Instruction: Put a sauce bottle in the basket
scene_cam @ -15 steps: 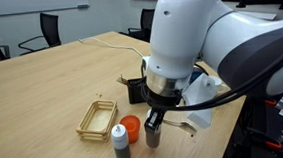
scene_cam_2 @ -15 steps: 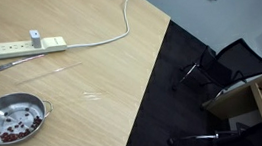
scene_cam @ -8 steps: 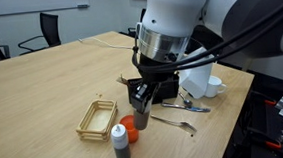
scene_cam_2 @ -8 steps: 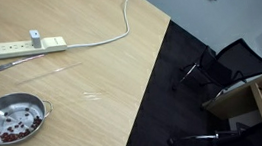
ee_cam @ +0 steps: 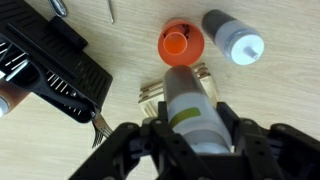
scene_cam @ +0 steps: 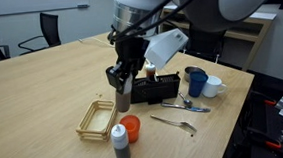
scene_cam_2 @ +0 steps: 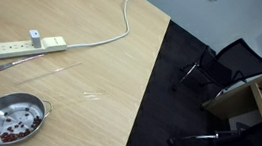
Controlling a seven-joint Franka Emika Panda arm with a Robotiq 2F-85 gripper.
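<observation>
I will let go of the sauce bottle with my gripper inside the tan basket, at the end (scene_cam: 104, 129) (ee_cam: 192, 92) closest to the dark-bodied bottle.
My gripper (scene_cam: 123, 93) is shut on the sauce bottle (scene_cam: 123, 86) and holds it upright in the air, just above the right end of the tan slatted basket (scene_cam: 96, 118). In the wrist view the bottle's whitish top with a green label strip (ee_cam: 190, 105) fills the space between the black fingers (ee_cam: 190, 138). Its darker lower body is in plain view. Basket slats (ee_cam: 150, 95) show beneath it. The basket looks empty.
A dark-bodied bottle with a white cap (scene_cam: 120, 143) and an orange round container (scene_cam: 131, 127) stand in front of the basket. A black box (scene_cam: 154, 88), a blue mug (scene_cam: 196, 81), a white mug (scene_cam: 214, 85) and cutlery (scene_cam: 175, 122) lie beyond. Elsewhere sit a metal bowl (scene_cam_2: 11, 118) and power strip (scene_cam_2: 17, 47).
My gripper has risen from the table beside the orange container with the bottle in it and moved left, over the basket's edge.
</observation>
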